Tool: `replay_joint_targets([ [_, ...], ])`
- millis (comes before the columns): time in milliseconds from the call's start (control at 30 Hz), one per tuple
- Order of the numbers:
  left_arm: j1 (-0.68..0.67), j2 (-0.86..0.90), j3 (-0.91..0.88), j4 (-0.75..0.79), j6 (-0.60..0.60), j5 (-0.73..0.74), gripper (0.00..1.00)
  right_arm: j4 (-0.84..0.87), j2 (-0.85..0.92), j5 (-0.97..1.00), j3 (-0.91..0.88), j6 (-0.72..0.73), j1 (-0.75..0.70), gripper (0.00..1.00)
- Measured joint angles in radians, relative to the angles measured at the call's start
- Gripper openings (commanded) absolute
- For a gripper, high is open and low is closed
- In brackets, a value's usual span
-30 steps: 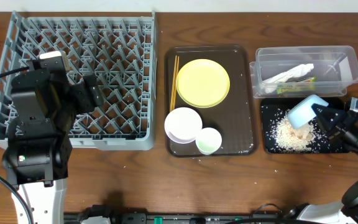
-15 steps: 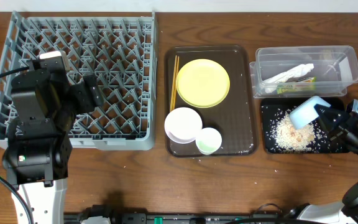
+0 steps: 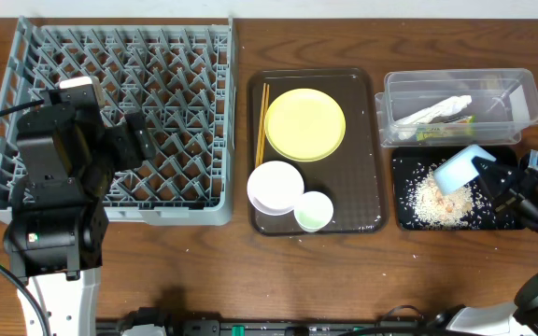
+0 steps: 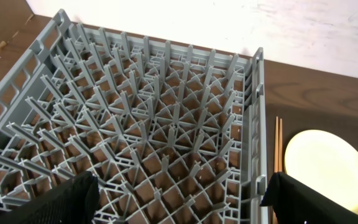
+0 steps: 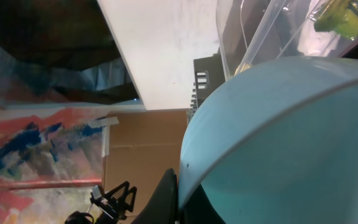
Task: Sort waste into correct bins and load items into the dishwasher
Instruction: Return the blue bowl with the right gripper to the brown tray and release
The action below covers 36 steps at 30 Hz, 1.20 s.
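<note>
My right gripper is holding the light blue bowl. Next, I release it on the brown tray's empty corner (image 3: 354, 185) beside the small cup.
My right gripper (image 3: 486, 172) is shut on the rim of the light blue bowl (image 3: 460, 167), holding it tilted over the black tray (image 3: 402, 217), where pale crumbs (image 3: 434, 201) lie in a heap. The bowl fills the lower right of the right wrist view (image 5: 278, 143). The clear tub (image 3: 527, 99) behind holds the white tissue (image 3: 442, 108) and the green-and-orange wrapper (image 3: 437, 132). My left gripper (image 4: 179, 199) is open over the grey dish rack (image 3: 120, 56), also seen in the left wrist view (image 4: 166, 118). The yellow plate (image 3: 304, 123), chopsticks (image 3: 262, 121), white bowl (image 3: 275, 186) and small cup (image 3: 314, 211) sit on the brown tray (image 3: 367, 140).
The rack fills the left of the table, the brown serving tray stands in the middle and the two bins sit at the right edge. A few stray crumbs lie on the black tray.
The right gripper and the tilted blue bowl shifted very slightly to the right over the black tray. The left arm has not moved.
</note>
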Motion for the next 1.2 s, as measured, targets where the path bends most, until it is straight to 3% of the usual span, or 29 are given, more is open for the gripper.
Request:
replay_joint_targets([
  [200,0.000,0.000,0.000,0.000,0.000,0.000,0.90,-0.005,-0.035,0.039,0.000,-0.025,0.014,0.01],
  [467,0.000,0.000,0.000,0.000,0.000,0.000,0.90,-0.043,-0.254,0.224,0.067,-0.006,0.166,0.01],
  [633,0.000,0.000,0.000,0.000,0.000,0.000,0.90,-0.130,-0.376,0.418,0.223,0.011,0.356,0.01],
  [833,0.000,0.000,0.000,0.000,0.000,0.000,0.90,-0.251,-0.403,0.782,0.443,0.044,0.716,0.01],
  [1000,0.000,0.000,0.000,0.000,0.000,0.000,0.90,-0.287,-0.368,1.072,0.548,0.095,0.983,0.01],
  [1200,0.000,0.000,0.000,0.000,0.000,0.000,0.90,-0.306,-0.218,1.263,0.562,0.142,1.146,0.01],
])
